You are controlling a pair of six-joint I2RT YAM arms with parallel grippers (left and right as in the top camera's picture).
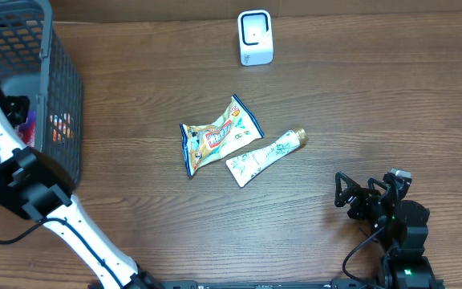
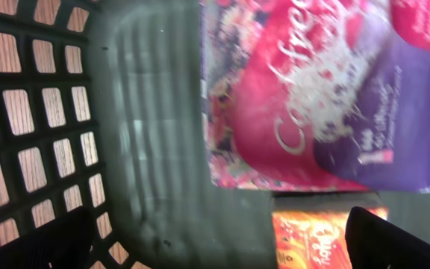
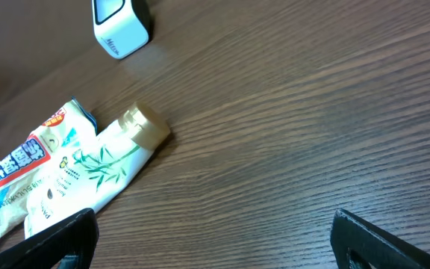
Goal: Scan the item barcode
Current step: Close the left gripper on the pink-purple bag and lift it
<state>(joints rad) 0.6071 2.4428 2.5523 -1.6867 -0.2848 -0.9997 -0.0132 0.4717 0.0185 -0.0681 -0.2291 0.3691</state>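
Observation:
The robot's left gripper will next close on the middle (image 1: 26,128) (image 2: 331,127) of the pink and purple packet, at its white patch, inside the grey basket.
A white barcode scanner (image 1: 255,38) stands at the back of the table. A cream snack bag (image 1: 219,135) and a white tube (image 1: 265,156) with a gold cap lie side by side mid-table. My left gripper (image 2: 219,239) is down inside the grey basket (image 1: 62,88), open, with bare basket floor between its fingers. A pink and purple packet (image 2: 312,90) lies just ahead of it, and an orange packet (image 2: 312,235) sits by its right finger. My right gripper (image 1: 367,186) rests open at the front right, apart from the tube (image 3: 99,175).
The basket's mesh wall (image 2: 36,127) stands close on the left of my left gripper. The white left arm (image 1: 22,181) arches over the basket's front corner. In the right wrist view the scanner (image 3: 122,26) is far off at the top left.

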